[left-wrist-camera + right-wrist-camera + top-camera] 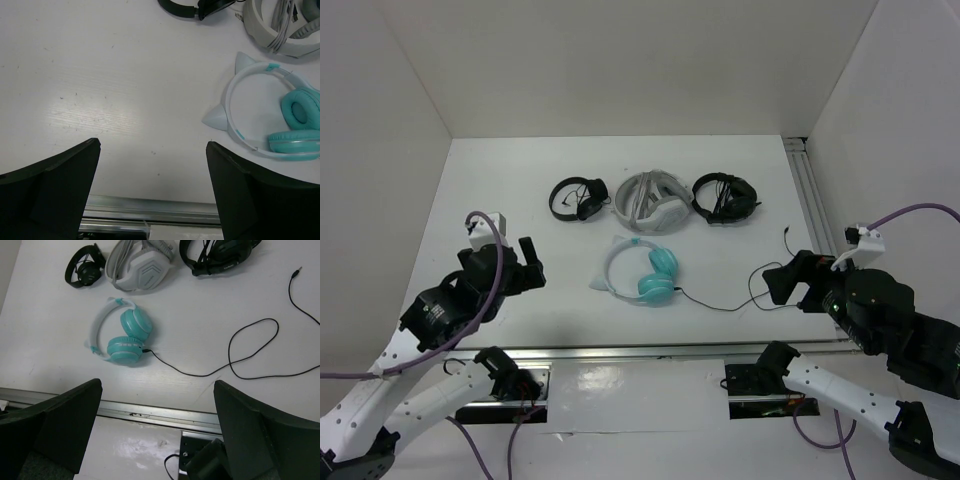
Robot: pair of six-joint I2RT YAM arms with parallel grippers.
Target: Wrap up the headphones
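The middle of the white headband (607, 266) (227, 99), between the two ears of the teal headphones, will be gripped by my left gripper.
The teal headphones (656, 274) with a white eared headband lie flat in the middle of the table, also in the left wrist view (300, 125) and the right wrist view (127, 335). Their thin black cable (725, 305) runs loose to the right in loops, its plug (298, 270) free at the far right. My left gripper (525, 265) is open and empty, hovering left of the headphones. My right gripper (785, 283) is open and empty, over the cable's right end near the table's front edge.
At the back stand black headphones (578, 197), white-grey headphones (648, 200) and a second black pair (725, 197). A metal rail (815, 195) runs along the right side and another along the front edge (150, 412). White walls enclose the table.
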